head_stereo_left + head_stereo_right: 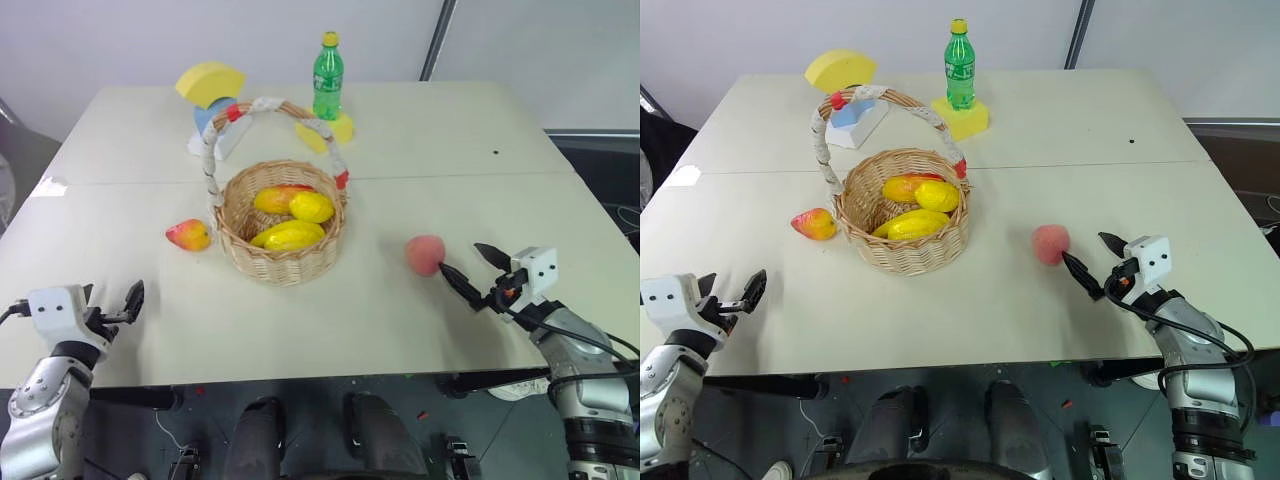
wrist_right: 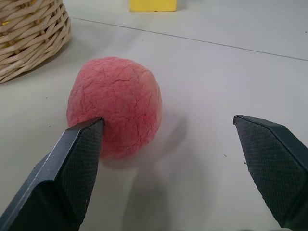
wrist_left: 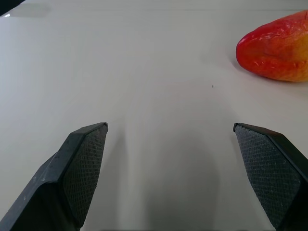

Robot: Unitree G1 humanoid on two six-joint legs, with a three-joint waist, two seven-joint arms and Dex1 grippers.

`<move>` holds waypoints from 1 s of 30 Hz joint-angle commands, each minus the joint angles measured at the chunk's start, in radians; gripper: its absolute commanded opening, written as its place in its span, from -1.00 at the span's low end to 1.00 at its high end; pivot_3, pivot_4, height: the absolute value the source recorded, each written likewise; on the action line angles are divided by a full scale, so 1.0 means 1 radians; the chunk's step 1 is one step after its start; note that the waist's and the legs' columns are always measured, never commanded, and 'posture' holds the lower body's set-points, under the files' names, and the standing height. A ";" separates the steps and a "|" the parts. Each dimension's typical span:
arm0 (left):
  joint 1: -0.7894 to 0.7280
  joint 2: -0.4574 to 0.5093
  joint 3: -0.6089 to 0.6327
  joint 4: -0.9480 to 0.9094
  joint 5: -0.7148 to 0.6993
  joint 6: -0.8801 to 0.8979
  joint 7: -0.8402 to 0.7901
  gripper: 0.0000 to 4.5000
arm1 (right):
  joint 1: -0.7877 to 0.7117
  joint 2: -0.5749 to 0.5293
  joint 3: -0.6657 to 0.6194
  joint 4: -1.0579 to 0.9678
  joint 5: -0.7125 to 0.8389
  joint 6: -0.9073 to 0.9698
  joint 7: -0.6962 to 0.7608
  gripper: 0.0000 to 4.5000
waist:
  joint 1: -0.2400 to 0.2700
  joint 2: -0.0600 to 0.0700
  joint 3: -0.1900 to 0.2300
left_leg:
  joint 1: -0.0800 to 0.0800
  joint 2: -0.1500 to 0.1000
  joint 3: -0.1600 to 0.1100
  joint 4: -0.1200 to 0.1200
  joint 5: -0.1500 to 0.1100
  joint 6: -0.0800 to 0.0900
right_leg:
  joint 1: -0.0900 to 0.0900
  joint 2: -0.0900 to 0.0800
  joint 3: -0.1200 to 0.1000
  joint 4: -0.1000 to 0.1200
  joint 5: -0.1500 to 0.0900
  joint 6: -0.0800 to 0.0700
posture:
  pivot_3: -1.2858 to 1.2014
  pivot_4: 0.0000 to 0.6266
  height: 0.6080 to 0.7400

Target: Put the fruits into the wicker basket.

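Note:
The red-and-yellow mango-like fruit is beside the wicker basket, and my left gripper will go to it next and close around the fruit's middle [image 1: 187, 235] [image 3: 297, 47].
The wicker basket [image 1: 285, 268] stands mid-table, its white-wrapped handle [image 1: 212, 160] arching over three yellow and orange fruits inside. A red-and-yellow mango-like fruit [image 1: 188, 235] lies on the table just left of the basket, and it also appears in the left wrist view [image 3: 276, 48]. A pink-red peach [image 1: 425, 254] lies to the basket's right. My right gripper [image 1: 462, 258] is open and level. One of its fingertips [image 2: 82, 144] is right beside the peach [image 2: 115, 113], which sits off-centre in the gap. My left gripper [image 1: 112, 290] is open near the table's front left edge, short of the mango-like fruit.
A green bottle [image 1: 327, 78] stands on a yellow foam block [image 1: 325, 132] behind the basket. A yellow fan-shaped foam piece [image 1: 210, 82] and a blue piece [image 1: 212, 115] sit at the back left. The table's front edge [image 1: 300, 378] runs close to both grippers.

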State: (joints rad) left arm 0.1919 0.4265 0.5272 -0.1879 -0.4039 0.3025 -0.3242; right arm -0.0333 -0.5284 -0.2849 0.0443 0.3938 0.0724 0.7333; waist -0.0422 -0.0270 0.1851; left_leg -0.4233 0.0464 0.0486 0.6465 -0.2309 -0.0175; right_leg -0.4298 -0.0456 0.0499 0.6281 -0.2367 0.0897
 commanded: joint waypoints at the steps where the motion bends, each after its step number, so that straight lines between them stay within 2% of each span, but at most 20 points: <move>1: -0.005 0.015 0.006 -0.010 0.004 0.001 -0.001 1.00 | -0.002 0.001 -0.015 -0.012 0.001 -0.028 -0.003 0.98 | 0.000 0.000 0.000 | 0.000 0.000 0.000 0.000 0.000 0.000 | 0.000 0.000 0.000 0.000 0.000 0.000 | 0.03 -0.52 1.00; 5: -0.017 0.014 0.010 -0.026 -0.020 0.015 -0.008 1.00 | -0.001 -0.004 -0.014 -0.036 0.005 -0.028 -0.005 0.98 | 0.000 0.000 0.000 | 0.000 0.000 0.000 0.000 0.000 0.000 | 0.000 0.000 0.000 0.000 0.000 0.000 | 0.03 -0.52 1.00; 13: -0.060 0.091 -0.036 -0.085 -0.032 0.072 -0.083 1.00 | -0.024 -0.073 -0.020 -0.163 0.061 0.065 0.043 0.98 | 0.001 0.000 0.000 | 0.000 0.000 0.000 0.000 0.000 0.000 | 0.000 0.000 0.000 0.000 0.000 0.000 | 0.03 -0.52 1.00; 19: -0.137 0.250 -0.117 -0.042 0.063 0.071 -0.163 1.00 | 0.039 -0.180 -0.014 -0.398 0.204 0.264 0.127 0.98 | 0.004 0.000 0.000 | 0.000 0.000 0.000 -0.001 0.000 0.000 | 0.000 0.000 0.000 0.000 0.000 0.000 | 0.03 -0.52 1.00; 23: -0.248 0.382 -0.228 0.046 0.127 0.032 -0.302 1.00 | -0.008 -0.250 0.021 -0.569 0.344 0.435 0.135 0.98 | 0.003 0.000 0.000 | 0.000 0.000 0.000 -0.001 0.000 0.000 | -0.001 0.000 0.000 0.000 0.000 0.000 | 0.03 -0.52 1.00; 30: -0.496 0.428 -0.368 0.248 0.150 0.040 -0.463 1.00 | -0.146 -0.225 0.128 -0.671 0.391 0.518 0.074 0.98 | 0.003 0.000 0.000 | -0.003 0.001 0.001 -0.002 0.000 0.000 | -0.003 0.000 0.000 -0.003 0.001 -0.001 | 0.03 -0.52 1.00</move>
State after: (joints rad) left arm -0.2742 0.8310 0.1669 0.0385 -0.2646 0.3549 -0.7569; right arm -0.1573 -0.7610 -0.1571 -0.5910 0.7623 0.5868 0.8182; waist -0.0390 -0.0271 0.1853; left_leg -0.4268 0.0471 0.0493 0.6448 -0.2308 -0.0174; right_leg -0.4325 -0.0462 0.0497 0.6248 -0.2360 0.0886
